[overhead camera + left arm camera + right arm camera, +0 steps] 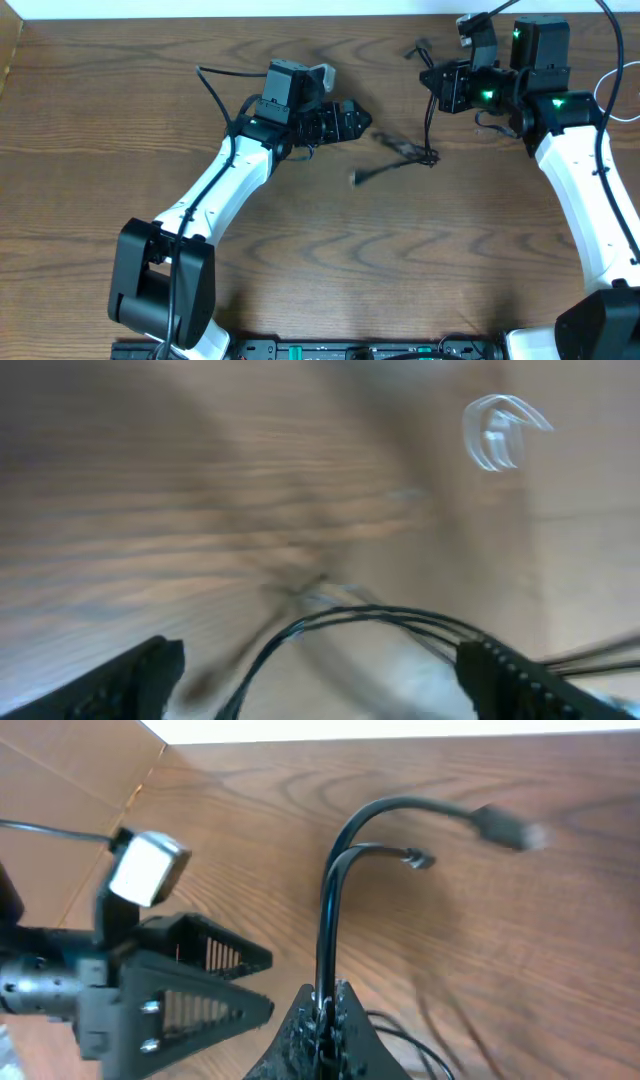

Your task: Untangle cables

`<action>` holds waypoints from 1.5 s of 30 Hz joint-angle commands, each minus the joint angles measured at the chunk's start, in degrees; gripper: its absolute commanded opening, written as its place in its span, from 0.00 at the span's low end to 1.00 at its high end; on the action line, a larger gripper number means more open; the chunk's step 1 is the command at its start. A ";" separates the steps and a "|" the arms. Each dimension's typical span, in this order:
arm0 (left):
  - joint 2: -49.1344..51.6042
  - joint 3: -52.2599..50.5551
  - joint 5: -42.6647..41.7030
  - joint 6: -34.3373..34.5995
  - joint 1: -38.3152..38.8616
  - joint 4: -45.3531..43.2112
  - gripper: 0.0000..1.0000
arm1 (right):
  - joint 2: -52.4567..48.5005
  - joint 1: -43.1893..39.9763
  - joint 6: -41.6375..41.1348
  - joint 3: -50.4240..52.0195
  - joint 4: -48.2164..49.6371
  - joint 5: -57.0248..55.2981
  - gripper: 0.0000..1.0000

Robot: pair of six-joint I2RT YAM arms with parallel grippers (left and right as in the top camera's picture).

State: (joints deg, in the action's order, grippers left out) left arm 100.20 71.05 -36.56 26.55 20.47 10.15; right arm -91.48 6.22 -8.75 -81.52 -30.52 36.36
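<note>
The short stretch point(401, 162) between the tangle and the loose plug end of the black cable should be grabbed next by my left gripper.
The black cable point(430, 120) runs from plug ends near the back edge down to a small tangle point(408, 150), with one plug end point(360, 178) swinging in the air. My right gripper point(438, 85) is shut on two strands of it point(328, 920), which rise to two plug ends point(500, 823). My left gripper point(352, 122) is open, left of the tangle. In its blurred wrist view, black strands point(350, 618) arch between the wide-apart fingers point(320, 680). A thin white cable loop point(606, 92) lies at the far right, and it shows as a blurred coil point(495, 432).
The left gripper's fingers point(200, 982) sit close to the left of my right gripper. The table's back edge point(300, 14) meets a white wall. The arm bases stand at the front edge point(350, 350).
</note>
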 commanded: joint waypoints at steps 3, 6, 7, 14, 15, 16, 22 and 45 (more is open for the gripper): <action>0.13 0.42 -11.37 -0.76 0.13 -3.15 0.94 | 0.31 -0.20 -1.09 -0.24 -0.39 1.53 0.01; 0.20 0.42 -17.29 3.74 0.13 -3.13 0.94 | 0.31 -0.24 -1.07 -0.24 -0.55 1.51 0.01; 0.20 0.42 -18.95 4.26 0.15 -2.95 0.94 | 0.31 -0.24 -1.07 -0.24 -0.55 1.53 0.01; 0.79 0.37 -18.95 -5.05 2.78 0.15 0.94 | 0.31 -0.24 -1.05 -0.24 -1.22 1.49 0.01; 1.29 0.37 -17.38 0.50 3.06 0.55 0.94 | 0.31 -0.24 -1.07 -0.24 -1.20 1.29 0.01; 2.08 0.37 -15.21 8.74 3.32 1.40 0.94 | 0.31 -0.24 -1.07 -0.24 -1.22 1.11 0.01; 5.99 0.33 -12.90 24.59 5.92 0.26 0.98 | 0.31 -0.24 -1.05 -0.24 -1.92 -0.68 0.01; 11.30 -2.69 8.90 43.52 15.67 -5.66 0.70 | 0.31 -0.22 -0.59 -0.24 -3.43 -3.87 0.01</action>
State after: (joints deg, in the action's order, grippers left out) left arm 110.72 68.71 -34.52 66.85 34.59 6.70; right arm -91.48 6.22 -9.19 -81.52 -33.54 33.21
